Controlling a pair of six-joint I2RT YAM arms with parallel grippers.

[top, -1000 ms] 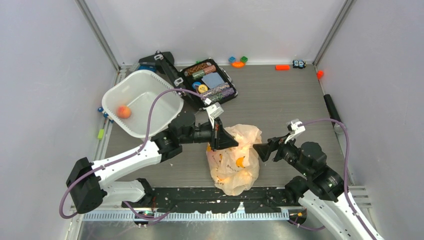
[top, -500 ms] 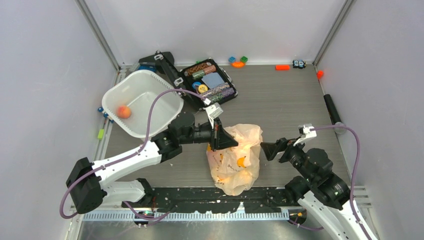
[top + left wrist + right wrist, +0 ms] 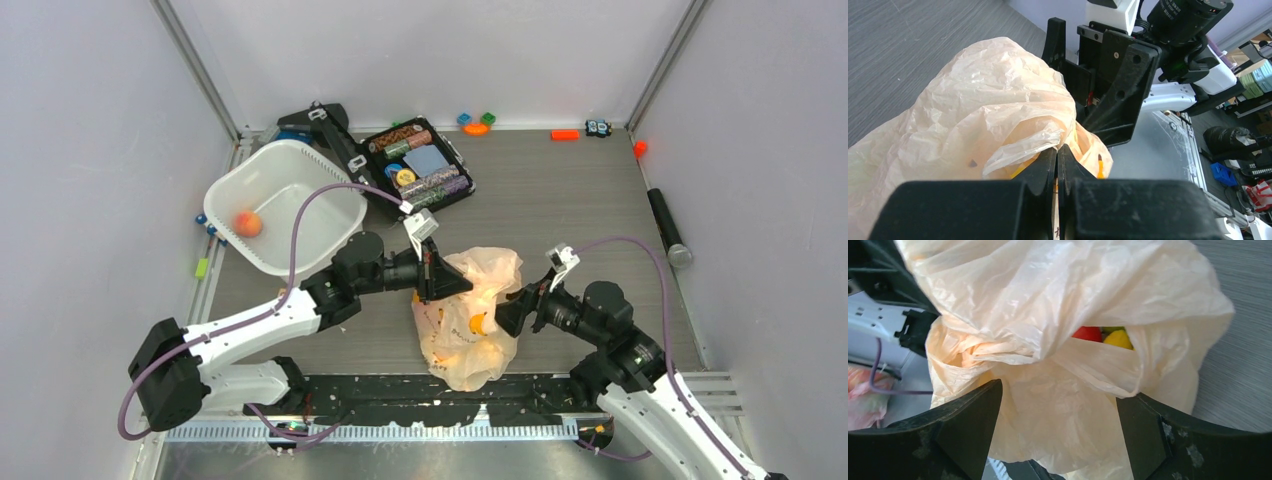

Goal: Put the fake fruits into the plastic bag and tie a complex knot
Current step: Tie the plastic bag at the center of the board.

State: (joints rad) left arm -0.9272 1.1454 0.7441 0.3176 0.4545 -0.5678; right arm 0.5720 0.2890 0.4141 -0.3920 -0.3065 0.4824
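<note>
The bag gapes at the red and yellow fruits, so the robot's right gripper will pinch the loose film (image 3: pixel 1060 402) before the left gripper takes a new hold.
The pale peach plastic bag (image 3: pixel 470 330) stands near the table's front edge, bulging. My left gripper (image 3: pixel 438 281) is shut on a fold of the bag's upper film (image 3: pixel 1023 150), its jaws pressed together (image 3: pixel 1057 155). My right gripper (image 3: pixel 508 312) is open against the bag's right side. Its fingers (image 3: pixel 968 425) stand wide apart, with loose bag film (image 3: pixel 1063 405) between them. Through a gap in the bag I see fake fruits: a red one (image 3: pixel 1087 333), a yellow one (image 3: pixel 1118 338) and a sliver of green. A small orange fruit (image 3: pixel 247 223) lies in the white tub (image 3: pixel 300 200).
An open black case of poker chips (image 3: pixel 418 165) sits behind the bag. Small toy blocks (image 3: pixel 476 123) and an orange piece (image 3: pixel 565 135) lie along the back wall. A black cylinder (image 3: pixel 668 225) lies at the right edge.
My right gripper drew back to the right, then swung left and now straddles the bag's right side. The left gripper kept its hold and barely moved.
</note>
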